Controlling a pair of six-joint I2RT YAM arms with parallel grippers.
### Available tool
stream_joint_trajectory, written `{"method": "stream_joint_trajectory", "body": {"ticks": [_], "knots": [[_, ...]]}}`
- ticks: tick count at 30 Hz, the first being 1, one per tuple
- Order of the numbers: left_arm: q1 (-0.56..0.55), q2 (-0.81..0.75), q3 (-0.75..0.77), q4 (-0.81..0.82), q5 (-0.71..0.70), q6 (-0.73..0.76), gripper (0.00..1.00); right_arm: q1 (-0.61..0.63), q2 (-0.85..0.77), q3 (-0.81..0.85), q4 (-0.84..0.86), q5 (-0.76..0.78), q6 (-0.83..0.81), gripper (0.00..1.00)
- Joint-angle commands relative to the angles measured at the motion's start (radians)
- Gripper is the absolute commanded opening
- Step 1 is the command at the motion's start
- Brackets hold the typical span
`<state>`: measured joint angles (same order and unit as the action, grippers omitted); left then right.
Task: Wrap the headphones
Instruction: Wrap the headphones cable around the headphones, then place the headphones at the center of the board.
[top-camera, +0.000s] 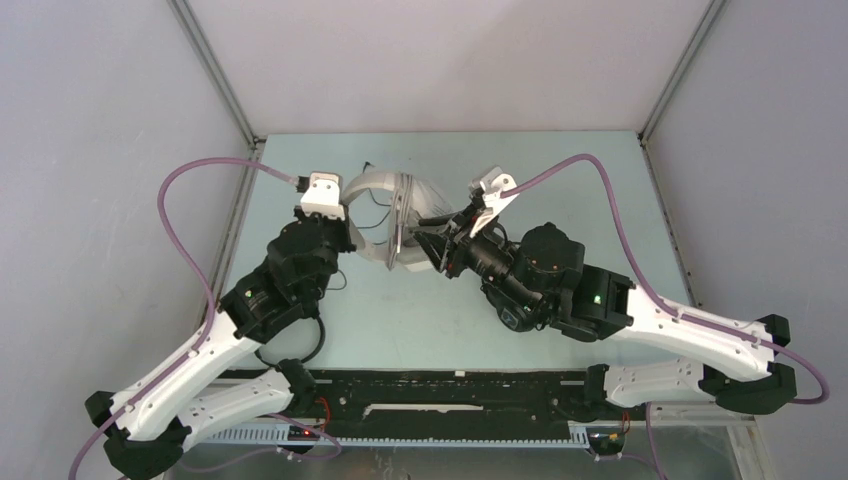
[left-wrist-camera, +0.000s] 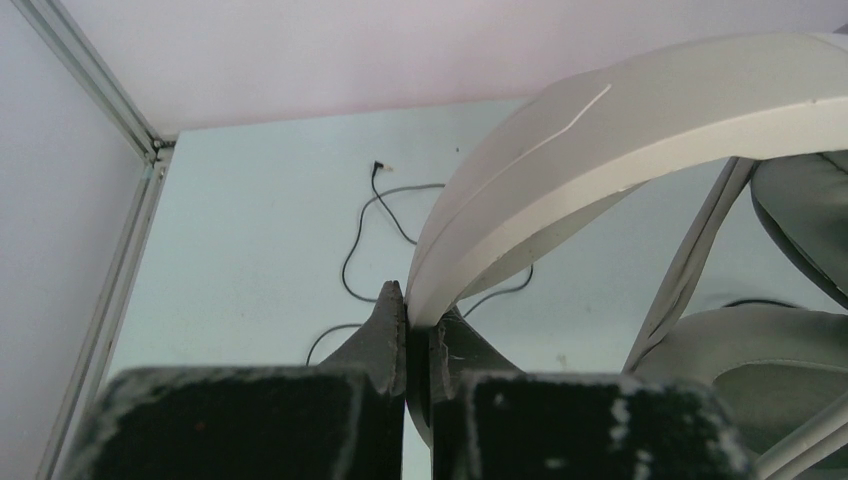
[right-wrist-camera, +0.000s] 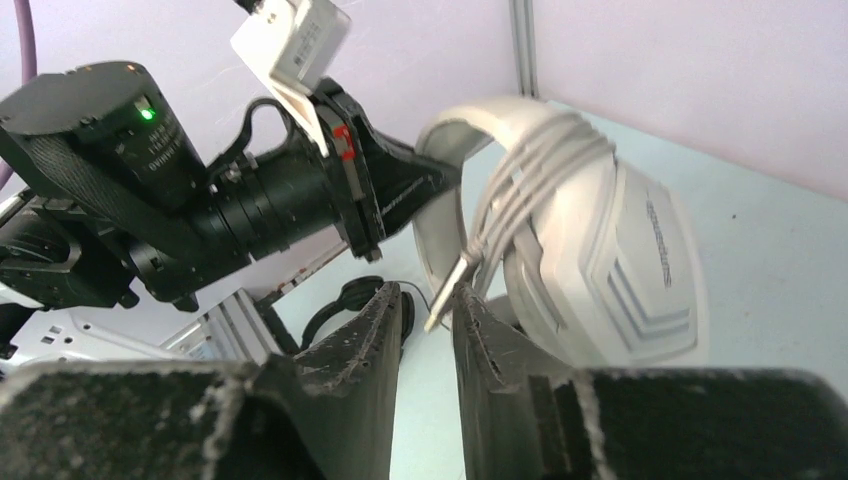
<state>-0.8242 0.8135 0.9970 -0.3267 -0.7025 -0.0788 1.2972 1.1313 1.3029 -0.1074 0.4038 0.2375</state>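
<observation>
The robot's left gripper needs to release the white-grey headphones on the table (top-camera: 488, 193) between the black headphones and the back wall.
The white-grey headphones (top-camera: 400, 205) are held up above the table between both arms. My left gripper (left-wrist-camera: 418, 305) is shut on their headband (left-wrist-camera: 620, 130), pinching the middle of its arch; in the top view that gripper (top-camera: 352, 240) is at the headphones' left side. Several turns of the grey cable (right-wrist-camera: 540, 165) lie wound over the headband beside the ear cup (right-wrist-camera: 630, 260). The cable's plug (right-wrist-camera: 447, 292) hangs between the tips of my right gripper (right-wrist-camera: 428, 292), whose jaws stand apart. Small black headphones (right-wrist-camera: 345, 300) lie on the table in front of them.
A thin black cable (left-wrist-camera: 365, 230) with its plug (left-wrist-camera: 378, 167) trails across the pale green table (left-wrist-camera: 260, 200) toward the back left corner. The left arm's wrist (right-wrist-camera: 200, 200) is close to my right gripper. Grey walls (top-camera: 430, 60) enclose the table.
</observation>
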Motion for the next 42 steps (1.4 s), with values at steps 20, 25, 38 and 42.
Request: {"method": "stream_joint_trajectory", "body": {"ticks": [20,25,38,42], "knots": [[0.003,-0.007,0.201,-0.106,0.237,-0.146,0.0,-0.093,0.182,0.036,0.006,-0.018,0.035,0.15],[0.002,-0.002,0.242,-0.145,0.254,-0.16,0.0,-0.096,0.159,0.013,0.022,-0.014,0.022,0.15],[0.003,0.097,0.225,-0.149,0.179,-0.116,0.0,-0.081,-0.007,-0.042,0.05,-0.261,0.108,0.22],[0.003,0.169,0.224,-0.105,0.176,-0.099,0.0,-0.063,-0.061,-0.074,0.015,-0.266,0.106,0.26]]}}
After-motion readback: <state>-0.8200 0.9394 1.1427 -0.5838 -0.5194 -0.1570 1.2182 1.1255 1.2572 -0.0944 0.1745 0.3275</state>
